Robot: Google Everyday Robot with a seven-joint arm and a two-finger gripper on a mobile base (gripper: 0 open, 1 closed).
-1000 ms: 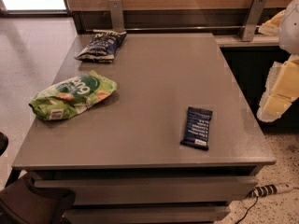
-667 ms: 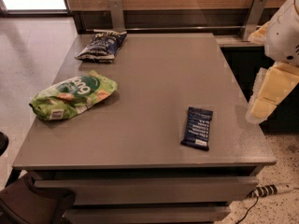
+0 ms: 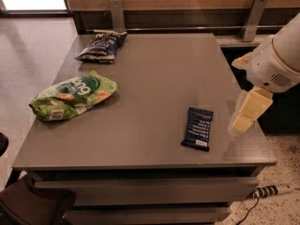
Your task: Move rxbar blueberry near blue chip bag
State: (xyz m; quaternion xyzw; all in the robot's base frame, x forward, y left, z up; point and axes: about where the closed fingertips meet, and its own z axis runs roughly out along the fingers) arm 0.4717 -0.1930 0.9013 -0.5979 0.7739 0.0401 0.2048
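Next, my gripper moves to the middle of the rxbar blueberry (image 3: pixel 198 128) near the front edge of the table and closes there.
The rxbar blueberry (image 3: pixel 198 128), a small flat dark-blue bar with white text rows, lies on the grey table (image 3: pixel 159 78) near the front right. The blue chip bag (image 3: pixel 101 45), crinkled and navy, lies at the table's far left corner. My gripper (image 3: pixel 247 112) hangs from the white arm at the right edge of the table, a short way right of the bar and above the surface, holding nothing I can see.
A light-green snack bag (image 3: pixel 72 95) lies at the left side of the table. A wooden wall with metal brackets (image 3: pixel 253 17) runs behind. A power strip (image 3: pixel 271 190) lies on the floor at the lower right.
The arm and gripper have swung in from the right edge toward the table, leftward and lower, closer to the bar. The bar and bags have not moved.
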